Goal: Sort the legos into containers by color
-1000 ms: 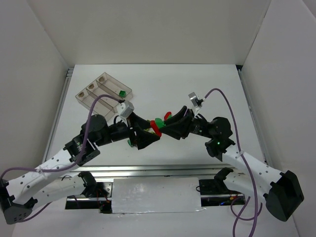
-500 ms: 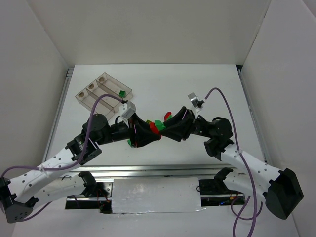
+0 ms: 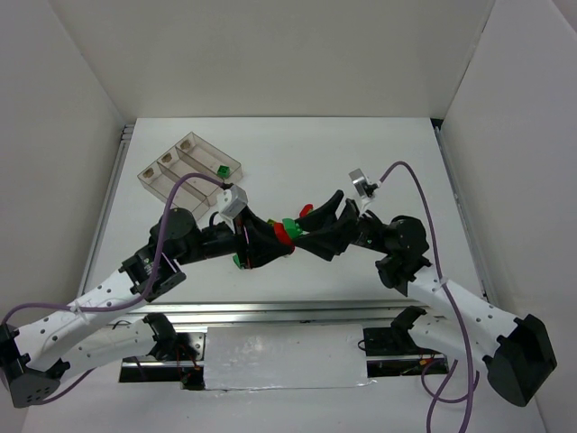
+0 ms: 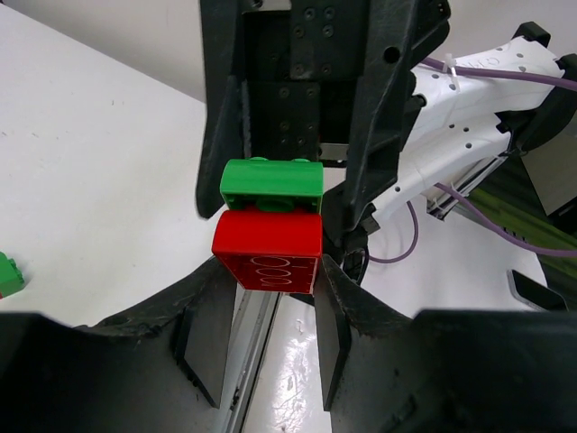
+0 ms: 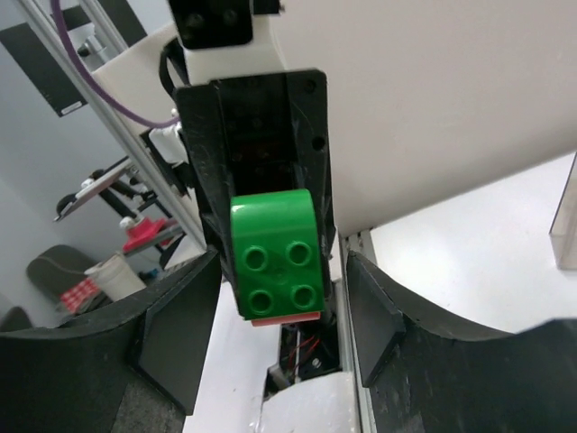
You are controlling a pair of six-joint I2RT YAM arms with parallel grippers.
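I will drop the red lego from my left gripper into the middle compartment of the clear containers (image 3: 195, 184), beside the green lego's compartment.
A red lego (image 4: 269, 248) with a green lego (image 4: 271, 183) stuck on its top hangs above the table's middle. My left gripper (image 4: 269, 275) is shut on the red one, pinching it at the fingertips. My right gripper (image 5: 281, 275) faces it, open, with a gap between each pad and the green lego (image 5: 275, 253). From above, both grippers meet at the stacked pair (image 3: 287, 231), left gripper (image 3: 278, 238) and right gripper (image 3: 308, 229). The clear containers (image 3: 155, 183) lie at the far left, with one green lego (image 3: 222, 170) in the rightmost compartment.
A red lego (image 3: 306, 211) joined to a green one lies just beyond the grippers. A green lego (image 3: 236, 262) shows under my left arm, and the left wrist view has one (image 4: 9, 273) at its left edge. White walls close in the table.
My left gripper has shut on the red lego. My right gripper has opened off the green lego and drawn back slightly.
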